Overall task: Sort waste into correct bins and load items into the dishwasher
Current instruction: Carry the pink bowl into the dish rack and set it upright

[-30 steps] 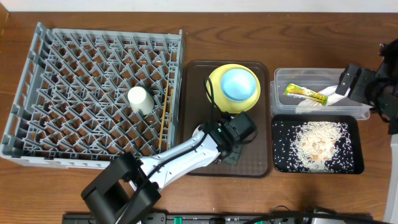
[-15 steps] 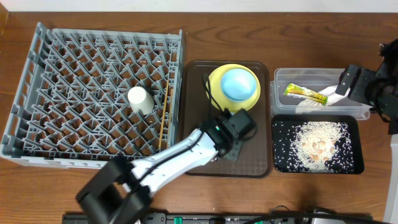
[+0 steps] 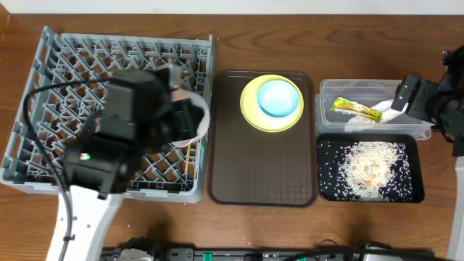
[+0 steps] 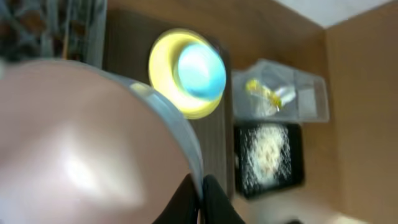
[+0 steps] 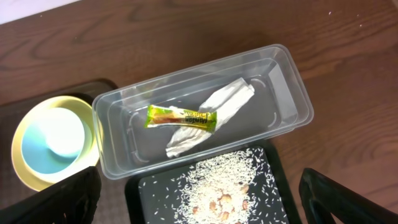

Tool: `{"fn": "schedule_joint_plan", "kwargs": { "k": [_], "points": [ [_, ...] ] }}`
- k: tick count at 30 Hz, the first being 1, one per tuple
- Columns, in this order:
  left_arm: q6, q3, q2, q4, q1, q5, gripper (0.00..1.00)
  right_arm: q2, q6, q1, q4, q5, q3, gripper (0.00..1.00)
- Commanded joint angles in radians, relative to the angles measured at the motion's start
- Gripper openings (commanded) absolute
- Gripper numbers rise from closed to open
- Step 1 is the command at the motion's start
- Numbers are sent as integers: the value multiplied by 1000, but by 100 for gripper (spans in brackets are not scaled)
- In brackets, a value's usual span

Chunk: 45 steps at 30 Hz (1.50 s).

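Next, I release the pink bowl with my left gripper near the dishwasher rack's front edge (image 3: 149,165), next to the chopsticks.
My left gripper (image 4: 200,198) is shut on the rim of the pink bowl (image 4: 81,143), which fills the blurred left wrist view. From overhead, the left arm (image 3: 130,123) hangs over the dishwasher rack (image 3: 43,94), with the pink bowl (image 3: 194,116) at the rack's right side. It hides the cup. The chopsticks (image 3: 190,154) lie in the rack below. A light blue bowl (image 3: 278,98) sits on the yellow plate (image 3: 250,112). My right gripper (image 5: 199,202) is open above the clear tub (image 5: 286,93) and holds nothing. The tub holds the sachet (image 5: 181,117) and napkin (image 5: 214,112).
The plate stands at the far end of a dark brown serving tray (image 3: 261,174). Rice scraps (image 3: 368,168) lie in the black tray (image 3: 326,190), in front of the clear tub (image 3: 325,90). The right arm (image 3: 442,109) is at the table's right edge.
The left arm has swung from the brown tray leftward to above the rack, and the pink bowl now shows in its jaws. The right arm has not moved.
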Motion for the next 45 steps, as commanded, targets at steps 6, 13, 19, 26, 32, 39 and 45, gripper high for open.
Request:
{"fn": "schedule_joint_plan", "kwargs": {
  "k": [6, 13, 19, 26, 32, 39, 45],
  "points": [
    [238, -57, 105, -110, 309, 676, 7, 1, 14, -3, -1, -1, 11, 99],
    [423, -129, 242, -219, 400, 804, 7, 1, 14, -3, -1, -1, 11, 99],
    [498, -188, 314, -238, 471, 819, 7, 1, 14, -3, -1, -1, 11, 99],
    [546, -274, 362, -233, 554, 819, 8, 1, 14, -3, -1, -1, 11, 99],
    [553, -311, 372, -216, 630, 789, 7, 1, 14, -3, -1, -1, 11, 99],
    [552, -311, 372, -207, 705, 663, 8, 1, 14, -3, -1, -1, 11, 99],
    [550, -311, 372, -207, 751, 572, 8, 1, 14, -3, -1, 0, 11, 99]
  ]
}}
